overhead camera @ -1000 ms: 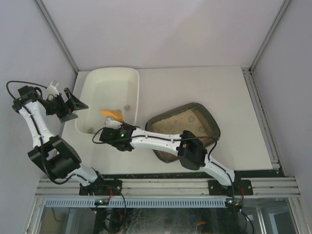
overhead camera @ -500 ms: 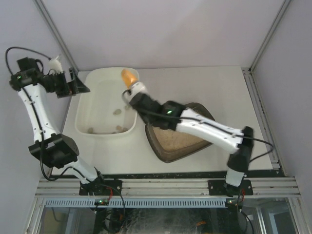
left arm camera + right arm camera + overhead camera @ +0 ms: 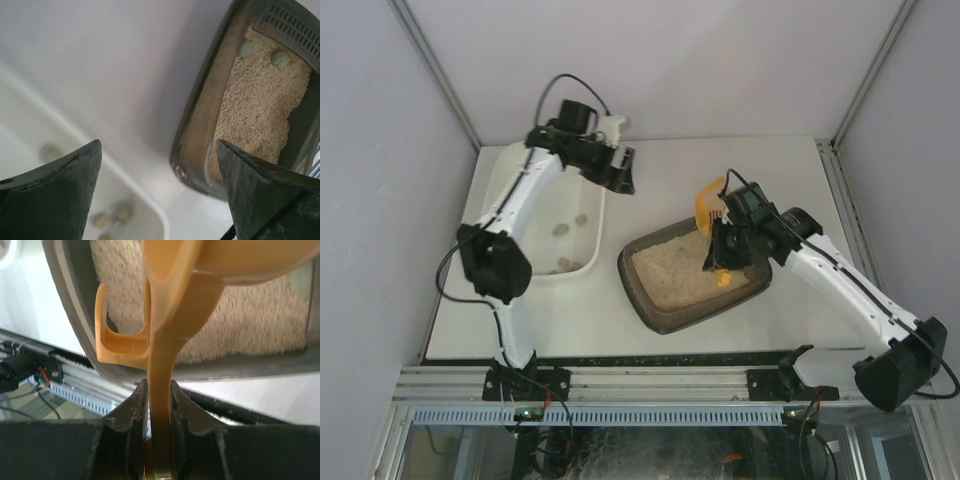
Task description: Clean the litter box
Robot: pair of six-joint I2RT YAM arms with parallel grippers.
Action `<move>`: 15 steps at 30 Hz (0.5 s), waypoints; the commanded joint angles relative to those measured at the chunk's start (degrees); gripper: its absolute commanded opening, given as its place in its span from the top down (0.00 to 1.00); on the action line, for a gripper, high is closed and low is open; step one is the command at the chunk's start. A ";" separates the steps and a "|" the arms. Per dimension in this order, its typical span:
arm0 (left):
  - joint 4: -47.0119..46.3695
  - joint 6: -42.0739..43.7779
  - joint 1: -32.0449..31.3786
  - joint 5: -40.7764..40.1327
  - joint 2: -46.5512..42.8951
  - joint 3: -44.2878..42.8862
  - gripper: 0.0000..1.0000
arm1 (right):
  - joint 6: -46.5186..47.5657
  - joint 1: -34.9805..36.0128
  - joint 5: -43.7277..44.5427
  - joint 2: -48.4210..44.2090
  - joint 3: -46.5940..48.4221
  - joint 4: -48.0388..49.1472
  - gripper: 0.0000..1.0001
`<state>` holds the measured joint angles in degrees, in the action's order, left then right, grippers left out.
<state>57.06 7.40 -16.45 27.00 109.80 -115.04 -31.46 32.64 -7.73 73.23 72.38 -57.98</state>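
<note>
Next, my left gripper moves to the litter box's far rim (image 3: 678,229) (image 3: 223,54), next to the grey clumps, and closes there to hold the dark litter box.
The dark litter box (image 3: 642,300) with beige litter sits right of centre. My right gripper (image 3: 722,250) hangs over its far right part, shut on the handle of an orange slotted scoop (image 3: 708,204). In the right wrist view the gripper (image 3: 158,385) clamps the scoop handle (image 3: 167,340) above the litter (image 3: 250,325). My left gripper (image 3: 620,170) is open and empty, high over the white tub's far right corner. In the left wrist view the open gripper (image 3: 157,145) frames the litter box rim (image 3: 200,115); two grey clumps (image 3: 280,58) lie on its litter.
The white tub (image 3: 601,225) stands left of the litter box and holds several grey clumps (image 3: 560,230); its rim (image 3: 100,155) also shows in the left wrist view. Grey walls enclose the table on three sides. The table's front rail (image 3: 660,380) runs below.
My left arm swung from the far left to above the tub's far right corner. My right arm carried the scoop from the tub back over the litter box.
</note>
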 commanded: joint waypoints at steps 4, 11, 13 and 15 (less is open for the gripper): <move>-4.85 5.91 -14.83 -3.63 12.46 -6.93 0.00 | -8.47 -6.10 -5.51 -17.03 -9.52 -2.13 1.00; -8.34 9.94 -22.11 -11.83 21.26 -9.74 0.00 | -11.74 -11.68 -8.56 -27.37 -17.98 -1.44 1.00; -7.28 8.97 -22.43 -12.74 24.16 -13.15 0.05 | -11.80 -12.43 -9.07 -28.22 -18.99 -1.60 1.00; -6.76 8.32 -22.49 -13.59 25.81 -14.84 0.12 | -11.67 -12.85 -9.28 -28.70 -19.46 -1.70 1.00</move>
<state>51.59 14.92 -40.18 17.65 133.53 -123.09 -41.45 20.80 -15.11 45.25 53.45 -61.19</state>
